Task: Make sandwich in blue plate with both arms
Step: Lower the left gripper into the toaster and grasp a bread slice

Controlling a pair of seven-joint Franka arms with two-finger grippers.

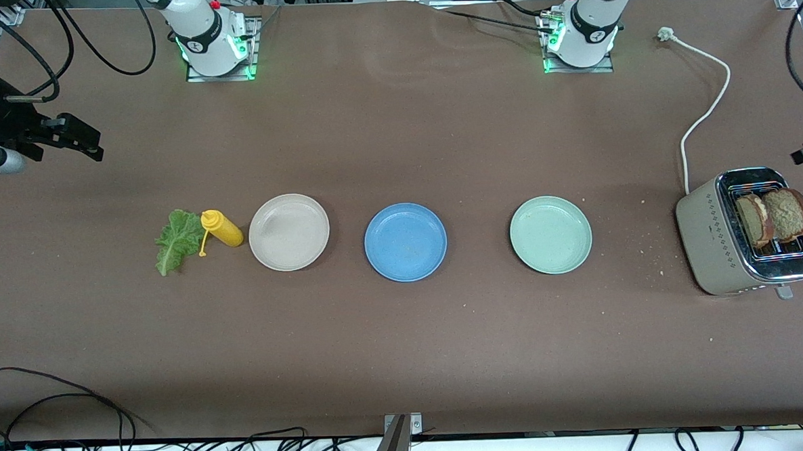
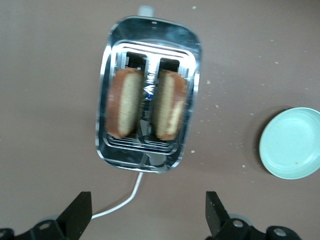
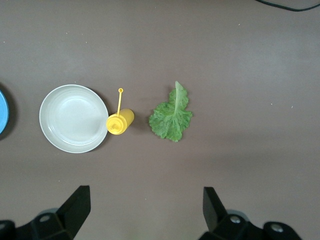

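Note:
The cable-side end (image 1: 749, 201) (image 2: 166, 132) of the toast slice nearer the mint-green plate in the toaster will be gripped by my left gripper.
The blue plate (image 1: 405, 242) lies bare at the table's middle, and its edge (image 3: 2, 110) shows in the right wrist view. No assembled sandwich is in view. Two brown toast slices (image 1: 754, 220) (image 1: 787, 214) stand in the toaster (image 1: 710, 232) at the left arm's end. A green lettuce leaf (image 1: 177, 240) lies flat toward the right arm's end. My left gripper (image 2: 148, 212) hangs open over the table beside the toaster (image 2: 150, 22), with the toast (image 2: 122, 102) (image 2: 168, 105) in view. My right gripper (image 3: 146, 210) hangs open over bare table near the lettuce (image 3: 171, 116).
A yellow squeeze bottle (image 1: 222, 228) lies between the lettuce and a beige plate (image 1: 288, 232). A mint-green plate (image 1: 550, 234) sits between the blue plate and the toaster. The toaster's white cable (image 1: 705, 114) runs toward the left arm's base. Crumbs dot the table.

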